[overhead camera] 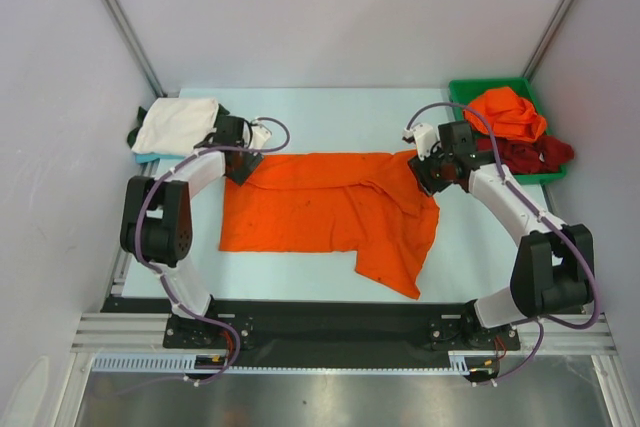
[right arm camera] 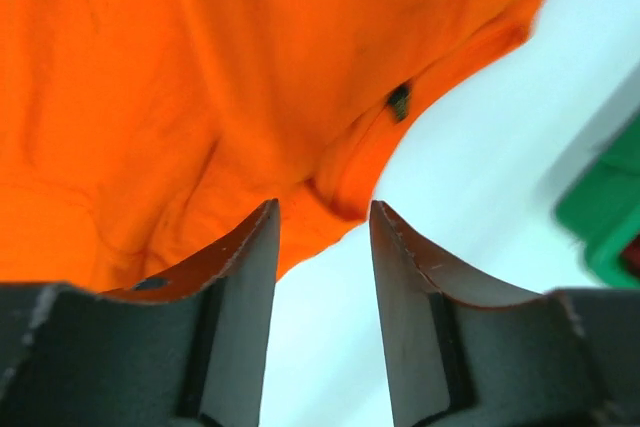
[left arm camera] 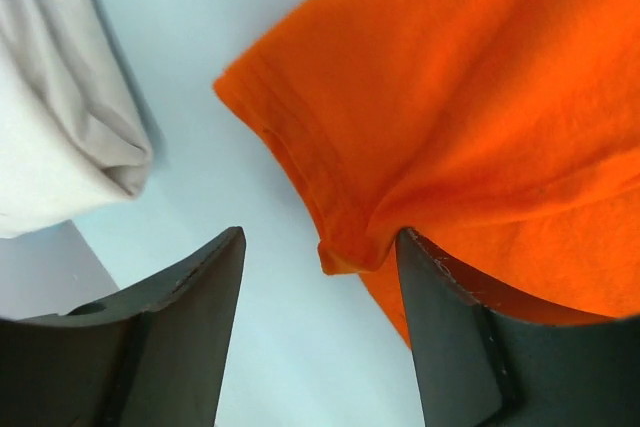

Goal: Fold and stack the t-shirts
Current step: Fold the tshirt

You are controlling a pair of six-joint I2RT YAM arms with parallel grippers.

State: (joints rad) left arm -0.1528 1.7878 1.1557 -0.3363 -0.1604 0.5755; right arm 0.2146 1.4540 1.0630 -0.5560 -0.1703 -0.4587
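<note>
The orange t-shirt's hem puckers at the fingers of my left gripper. So that gripper should move outward and press on the t-shirt's far edge [left arm camera: 292, 25] beside its corner with open fingers to straighten it.
An orange t-shirt [overhead camera: 320, 209] lies spread on the table, its right part bunched and hanging toward the front. My left gripper [overhead camera: 243, 168] is open near the shirt's far left corner [left arm camera: 345, 252], which lies ahead of the jaws. My right gripper [overhead camera: 428, 175] is open at the shirt's far right corner [right arm camera: 345, 187], with cloth just ahead of the jaws. A folded white t-shirt [overhead camera: 178, 125] lies at the far left and shows in the left wrist view [left arm camera: 60, 117]. Another orange shirt [overhead camera: 505, 112] and a dark red shirt [overhead camera: 530, 155] sit in the bin.
A green plastic bin [overhead camera: 466, 90] stands at the far right corner, its edge showing in the right wrist view [right arm camera: 600, 217]. Something dark and blue lies under the white shirt [overhead camera: 140, 152]. White enclosure walls stand at the left, back and right.
</note>
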